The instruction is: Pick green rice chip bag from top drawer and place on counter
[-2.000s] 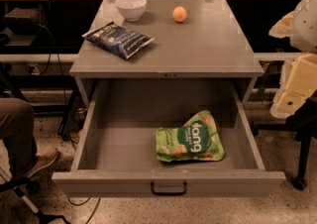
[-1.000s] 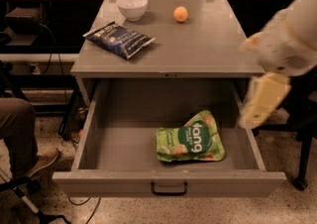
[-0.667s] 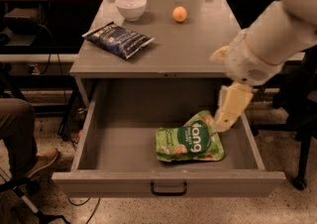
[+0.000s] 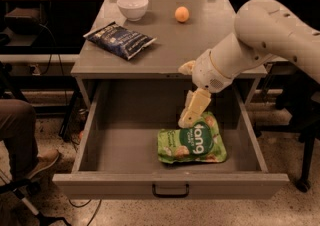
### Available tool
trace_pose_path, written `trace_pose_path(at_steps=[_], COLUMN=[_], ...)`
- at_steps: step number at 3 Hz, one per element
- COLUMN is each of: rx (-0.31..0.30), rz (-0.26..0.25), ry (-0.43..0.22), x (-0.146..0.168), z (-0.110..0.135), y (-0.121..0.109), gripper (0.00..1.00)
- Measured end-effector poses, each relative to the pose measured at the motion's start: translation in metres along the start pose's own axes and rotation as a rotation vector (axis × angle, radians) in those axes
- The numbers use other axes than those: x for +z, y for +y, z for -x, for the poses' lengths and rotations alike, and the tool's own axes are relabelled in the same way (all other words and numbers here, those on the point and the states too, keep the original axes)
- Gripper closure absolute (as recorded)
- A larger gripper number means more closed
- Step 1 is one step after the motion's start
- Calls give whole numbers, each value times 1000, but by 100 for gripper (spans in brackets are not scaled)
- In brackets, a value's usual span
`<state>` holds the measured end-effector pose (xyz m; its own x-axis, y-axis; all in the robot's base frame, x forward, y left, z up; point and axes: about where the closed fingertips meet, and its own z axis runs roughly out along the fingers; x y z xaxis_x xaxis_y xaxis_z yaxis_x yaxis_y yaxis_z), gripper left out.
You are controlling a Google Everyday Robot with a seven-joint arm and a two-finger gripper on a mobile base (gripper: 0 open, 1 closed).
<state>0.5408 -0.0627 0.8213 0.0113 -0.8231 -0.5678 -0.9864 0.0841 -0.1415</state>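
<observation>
Next, I close on the middle of the green rice chip bag's long edge (image 4: 203, 124) nearest the counter.
The green rice chip bag (image 4: 192, 142) lies flat in the right front part of the open top drawer (image 4: 125, 145). The drawer is pulled out below the counter (image 4: 195, 40). My gripper (image 4: 192, 110) hangs from the white arm that reaches in from the right. It points down just above the bag's upper left edge, over the middle of the drawer. It holds nothing that I can see.
On the counter lie a dark blue snack bag (image 4: 120, 39) at the left, a white bowl (image 4: 132, 6) at the back and an orange fruit (image 4: 182, 14). A person's leg and shoe (image 4: 25, 140) are at the left. A dark chair base (image 4: 302, 170) stands at the right.
My arm has swung in from the right edge of the view to above the drawer, and the gripper has come down close to the green bag. The bag has not moved.
</observation>
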Motion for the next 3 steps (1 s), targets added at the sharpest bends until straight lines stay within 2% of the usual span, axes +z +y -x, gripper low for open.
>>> trace_pose_path(at_steps=[1,2,3], rx=[-3,30,69], rz=[0,-5,-3], ry=[16,14,25], x=[-2,4,21], z=[-1,-21,-57], y=[3,8,9], gripper=[0,0,0])
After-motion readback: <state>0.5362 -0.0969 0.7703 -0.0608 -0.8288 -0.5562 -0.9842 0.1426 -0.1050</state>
